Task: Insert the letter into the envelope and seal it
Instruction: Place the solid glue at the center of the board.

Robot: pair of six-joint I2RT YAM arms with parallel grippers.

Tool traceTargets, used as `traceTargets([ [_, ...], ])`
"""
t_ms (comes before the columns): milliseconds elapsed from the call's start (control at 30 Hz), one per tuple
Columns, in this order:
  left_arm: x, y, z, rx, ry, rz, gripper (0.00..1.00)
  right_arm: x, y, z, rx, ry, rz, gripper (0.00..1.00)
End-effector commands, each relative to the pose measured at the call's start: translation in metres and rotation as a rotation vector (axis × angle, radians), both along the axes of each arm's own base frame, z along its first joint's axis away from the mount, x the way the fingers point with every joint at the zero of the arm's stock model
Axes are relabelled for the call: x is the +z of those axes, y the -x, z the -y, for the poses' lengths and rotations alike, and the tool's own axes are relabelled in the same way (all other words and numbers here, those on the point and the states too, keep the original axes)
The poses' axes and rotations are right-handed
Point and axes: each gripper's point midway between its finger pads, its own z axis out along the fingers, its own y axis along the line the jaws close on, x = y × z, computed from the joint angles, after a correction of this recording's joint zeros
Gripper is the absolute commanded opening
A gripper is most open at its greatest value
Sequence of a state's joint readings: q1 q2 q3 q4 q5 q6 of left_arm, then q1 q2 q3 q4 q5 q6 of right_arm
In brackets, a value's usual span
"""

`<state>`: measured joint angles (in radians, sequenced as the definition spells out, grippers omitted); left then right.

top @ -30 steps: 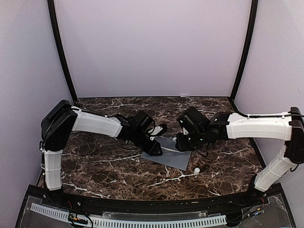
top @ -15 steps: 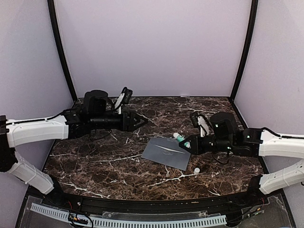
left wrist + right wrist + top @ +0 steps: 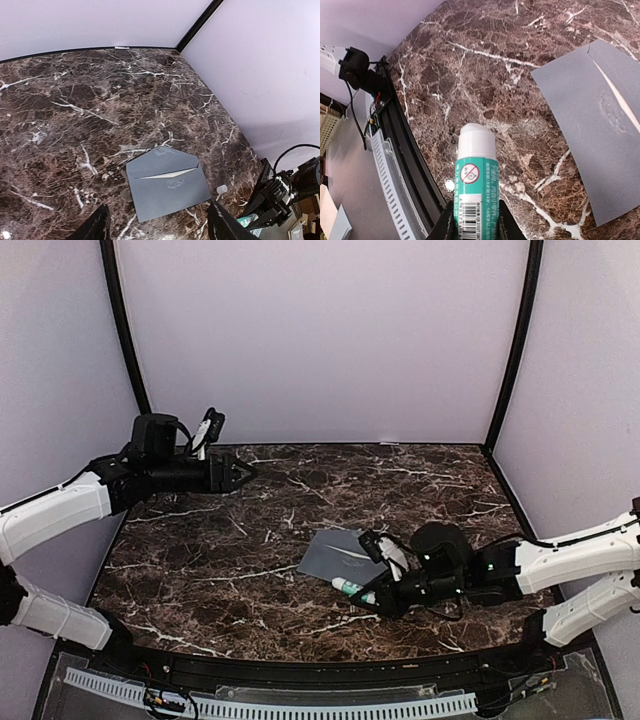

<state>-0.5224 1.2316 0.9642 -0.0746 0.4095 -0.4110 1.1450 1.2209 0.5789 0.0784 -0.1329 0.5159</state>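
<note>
I should release the green-and-white glue stick from my right gripper on the marble (image 3: 354, 611) (image 3: 540, 211) between the slate-grey envelope and the black front rail.
The slate-grey envelope (image 3: 333, 556) lies flat mid-table with its flap open; it also shows in the left wrist view (image 3: 165, 192) and the right wrist view (image 3: 600, 150). A thin cream sliver of the letter (image 3: 167, 174) shows along the flap edge, the rest hidden inside. My right gripper (image 3: 368, 592) is shut on a green and white glue stick (image 3: 476, 175), its white end pointing to the left, just in front of the envelope. My left gripper (image 3: 236, 472) is open and empty, raised at the far left, well away from the envelope.
A small white cap (image 3: 221, 189) lies on the marble table (image 3: 250, 580) right of the envelope. The black front rail (image 3: 415, 170) with a white slotted strip runs along the near edge. Lilac walls close the back and sides.
My left arm has swung back and left, away from the envelope. My right arm has carried the glue stick from the envelope's right side to its near edge.
</note>
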Motion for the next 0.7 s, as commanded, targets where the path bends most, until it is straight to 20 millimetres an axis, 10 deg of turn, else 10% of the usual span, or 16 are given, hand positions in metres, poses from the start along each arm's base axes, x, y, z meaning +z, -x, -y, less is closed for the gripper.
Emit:
traceTargets([
  [0, -0.005, -0.006, -0.029, 0.014, -0.075, 0.045, 0.65, -0.013, -0.002, -0.011, -0.010, 0.034, 0.066, 0.03],
  [667, -0.045, -0.022, -0.060, 0.087, -0.175, 0.093, 0.65, -0.082, -0.022, -0.011, -0.105, 0.266, 0.137, 0.23],
])
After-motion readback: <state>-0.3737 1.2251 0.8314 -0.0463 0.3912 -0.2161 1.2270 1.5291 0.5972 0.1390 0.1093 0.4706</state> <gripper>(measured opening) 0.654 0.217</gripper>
